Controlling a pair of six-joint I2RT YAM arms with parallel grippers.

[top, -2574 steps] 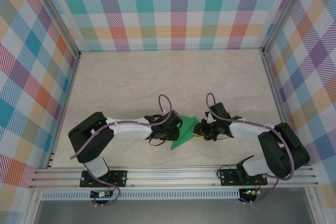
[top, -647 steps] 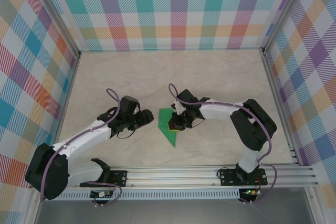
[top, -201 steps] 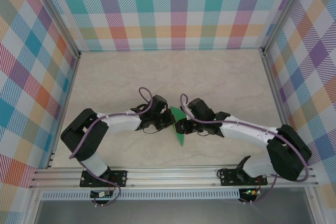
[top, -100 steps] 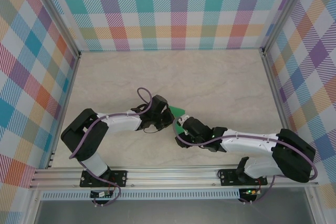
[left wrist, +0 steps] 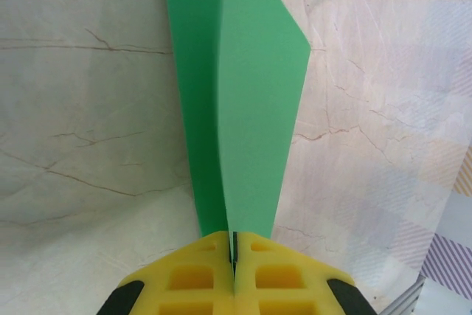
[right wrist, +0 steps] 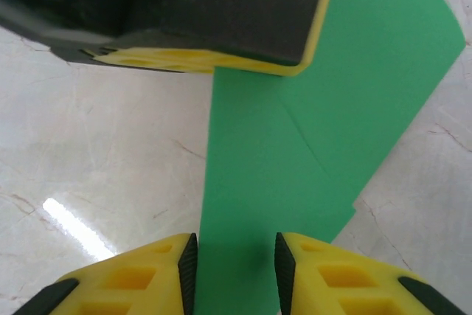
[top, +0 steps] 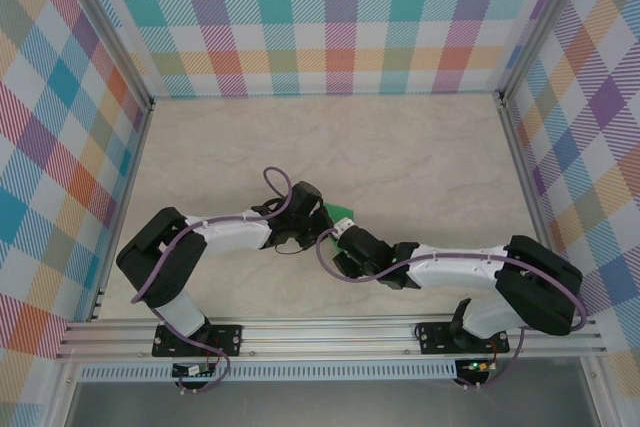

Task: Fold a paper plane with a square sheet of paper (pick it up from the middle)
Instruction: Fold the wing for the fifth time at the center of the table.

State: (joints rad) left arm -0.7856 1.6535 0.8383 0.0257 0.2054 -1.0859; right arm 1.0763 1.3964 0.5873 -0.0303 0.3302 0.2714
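Note:
The left gripper pins the folded paper's middle, so next the right gripper closes its fingers on the strip of paper [right wrist: 237, 274] between them before the left gripper takes the paper's flap.
The square sheet of paper [left wrist: 254, 108] is folded into a narrow green shape with two layers fanning out. My left gripper [left wrist: 234, 245] is shut on its middle, holding it edge-up above the table. In the top view a small green tip [top: 341, 212] shows between the two wrists, with the left gripper [top: 318, 219] beside it. My right gripper [right wrist: 236, 271] stands open, its pads on either side of a strip of the green paper [right wrist: 295, 160]. The sheet runs on past the right finger. The left gripper's finger [right wrist: 221, 5] sits just beyond.
The marble tabletop [top: 420, 157] stretches out behind both arms. Checked walls [top: 330, 27] close the back and sides. An aluminium rail [top: 330, 332] runs along the near edge by the arm bases.
My right arm has swung round toward the near side and now meets the paper from below the left gripper. Its jaws have narrowed a little. The left gripper has taken hold of the paper.

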